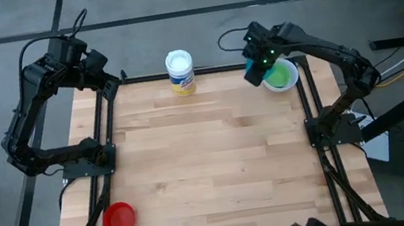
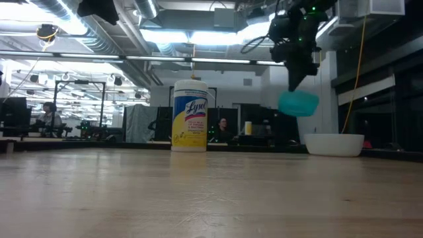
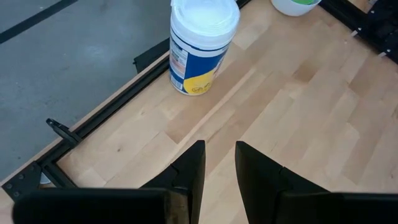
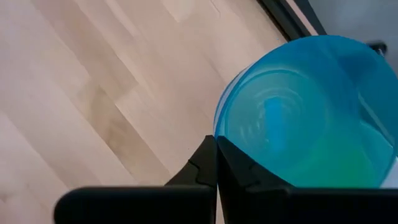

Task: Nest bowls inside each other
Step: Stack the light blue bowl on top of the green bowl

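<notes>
The light blue bowl will go down from my right gripper inside the green bowl (image 1: 283,75) (image 4: 345,163) that sits in the white bowl.
My right gripper (image 2: 295,80) is shut on a light blue bowl (image 2: 299,104) and holds it in the air at the table's far right corner. Below it a white bowl (image 2: 334,144) stands on the table with a green bowl (image 1: 283,77) inside it. A red bowl (image 1: 119,218) sits on its base near the front left corner. My left gripper (image 3: 219,163) hangs open with nothing between its fingers, above the far left corner. My right gripper pinches the light blue bowl's rim (image 4: 219,138) between its two fingers, one finger (image 4: 239,171) on the inner side and one on the outer. The fingers come from above, pointing steeply down. The bowl hangs tilted below them, clear of the white bowl.
A tall white wipes container (image 1: 181,72) with a yellow label stands at the middle of the far edge. Black frame rails (image 1: 309,105) run along the table's left and right sides. The wooden middle of the table (image 1: 208,152) is bare.
</notes>
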